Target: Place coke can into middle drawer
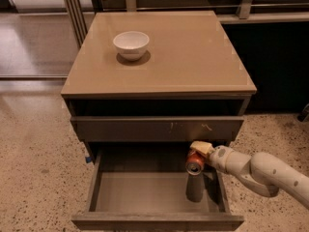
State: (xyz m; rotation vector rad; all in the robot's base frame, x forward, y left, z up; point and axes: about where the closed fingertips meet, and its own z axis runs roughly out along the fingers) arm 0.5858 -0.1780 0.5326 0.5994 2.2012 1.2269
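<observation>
My gripper should set the coke can down and let go of it at the back of the open middle drawer [187, 165], near the shut drawer front.
The coke can [194, 164] is a small red-orange can with a silver end facing me, lying on its side in the air. My gripper [199, 154] is shut on the coke can and holds it over the right part of the open middle drawer [145, 192], above its flat taupe floor. The can casts a dark shadow on the drawer floor below it. My white arm [260, 170] reaches in from the right.
A white bowl [131, 44] stands on the tan cabinet top [193, 57]. A shut drawer front with small white scratches [157, 128] is just above the open drawer. Speckled floor lies to both sides; metal posts stand at the back.
</observation>
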